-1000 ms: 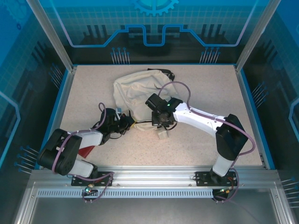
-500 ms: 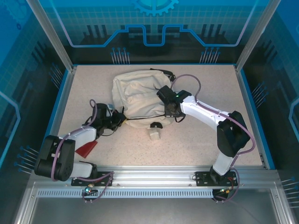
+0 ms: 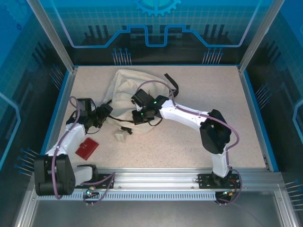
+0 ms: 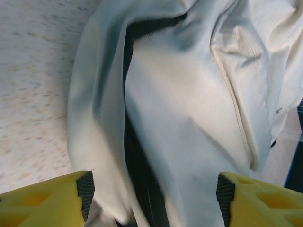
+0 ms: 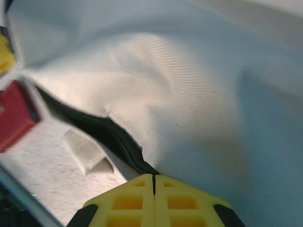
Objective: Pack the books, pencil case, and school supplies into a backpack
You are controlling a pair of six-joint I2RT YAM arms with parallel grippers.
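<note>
My left gripper needs to pinch the zip edge (image 3: 117, 118) near the beige tag and pull it straight, because the black zip edge bends slack beside my right gripper.
The cream-white backpack (image 3: 124, 87) lies slumped at the back middle of the table, and its beige tag (image 3: 120, 135) rests on the table in front of it. My right gripper (image 3: 137, 117) is at the pack's front edge. In the right wrist view its jaws (image 5: 154, 182) are shut on the black zip edge of the backpack (image 5: 189, 85). My left gripper (image 3: 103, 113) sits at the pack's left side, open, with loose backpack fabric (image 4: 180, 123) lying between its fingers (image 4: 47, 198) and not pinched. The books are out of view.
A flat red item (image 3: 87, 148) lies on the table near the left arm, also seen as the red item (image 5: 14, 116) in the right wrist view; I cannot tell what it is. A dark strap (image 3: 171, 81) trails off the pack's right. Blue walls ring the table (image 3: 189, 142).
The right gripper moved left and dragged the backpack's front edge and tag with it. The left gripper pulled back to the left and opened. The red item is now uncovered.
</note>
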